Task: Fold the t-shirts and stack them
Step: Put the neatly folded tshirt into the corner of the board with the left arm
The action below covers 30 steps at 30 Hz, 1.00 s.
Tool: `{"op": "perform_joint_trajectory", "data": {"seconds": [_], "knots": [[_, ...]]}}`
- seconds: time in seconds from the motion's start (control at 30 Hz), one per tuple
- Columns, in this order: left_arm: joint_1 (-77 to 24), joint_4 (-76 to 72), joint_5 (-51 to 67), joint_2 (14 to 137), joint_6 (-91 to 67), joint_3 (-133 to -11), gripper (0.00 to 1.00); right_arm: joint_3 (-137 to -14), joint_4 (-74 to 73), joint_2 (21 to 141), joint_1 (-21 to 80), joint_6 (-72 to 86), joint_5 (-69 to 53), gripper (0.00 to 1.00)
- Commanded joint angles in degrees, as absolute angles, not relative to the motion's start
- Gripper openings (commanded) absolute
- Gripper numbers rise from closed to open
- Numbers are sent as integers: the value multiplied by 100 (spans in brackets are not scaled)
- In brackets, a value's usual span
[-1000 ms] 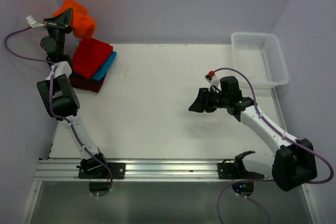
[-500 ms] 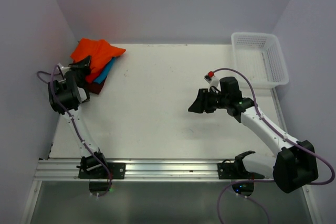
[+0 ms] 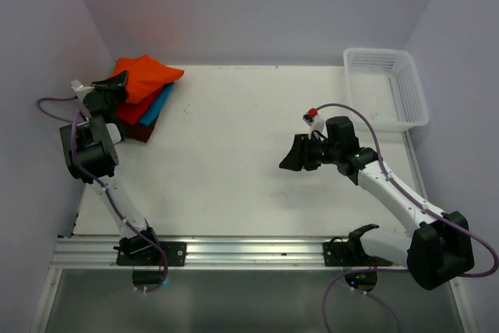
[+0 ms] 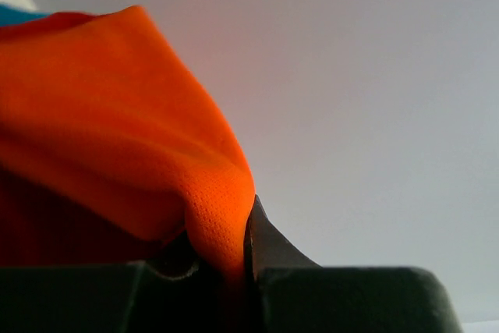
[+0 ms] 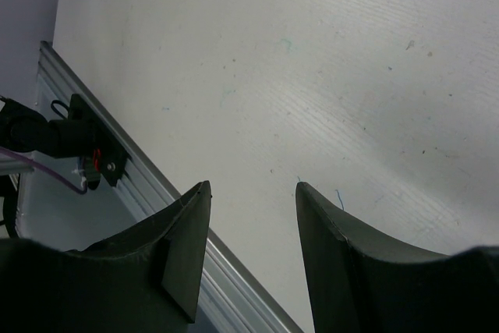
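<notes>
Next, my left gripper lets go of the orange t-shirt on top of the red t-shirt (image 3: 127, 88), toward the side of the stack by the wall.
The folded orange t-shirt (image 3: 143, 77) lies on top of the stack at the table's far left corner, over the red t-shirt (image 3: 132, 112), the turquoise-blue t-shirt (image 3: 158, 104) and the dark maroon t-shirt (image 3: 142, 132). My left gripper (image 3: 111, 87) is at the stack's left edge, shut on an edge of the orange t-shirt (image 4: 117, 138). A black fingertip (image 4: 269, 243) presses against the cloth. My right gripper (image 3: 291, 154) is open and empty above the bare table right of centre; its fingers (image 5: 187, 255) hold nothing.
A white plastic mesh basket (image 3: 385, 85) stands at the far right corner. The aluminium rail (image 3: 249, 253) runs along the near edge. Lilac walls close in the left, back and right sides.
My left gripper brought the orange t-shirt down from above the back-left corner onto the stack, then shifted slightly left and back, still holding it. The right arm has barely moved.
</notes>
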State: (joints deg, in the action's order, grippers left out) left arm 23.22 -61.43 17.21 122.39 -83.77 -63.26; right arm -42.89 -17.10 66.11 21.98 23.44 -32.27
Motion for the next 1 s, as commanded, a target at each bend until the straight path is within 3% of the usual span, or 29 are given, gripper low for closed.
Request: {"op": "perform_joint_trajectory", "data": {"seconds": [0.0, 0.2, 0.6, 0.97], "knots": [[2531, -6215, 1345, 11093, -7850, -6610, 0, -4280, -1626, 6416, 2241, 2276, -3155, 51], [2584, -5171, 563, 9986, -6804, -5899, 0, -4298, -1591, 6468, 2259, 2250, -3190, 51], [2637, -5536, 1336, 11951, -7092, -5353, 0, -4280, -1626, 6390, 2285, 2250, -3155, 51], [2733, -5869, 1580, 11953, -7839, -5289, 0, -4263, -1609, 6381, 2285, 2250, -3138, 51]]}}
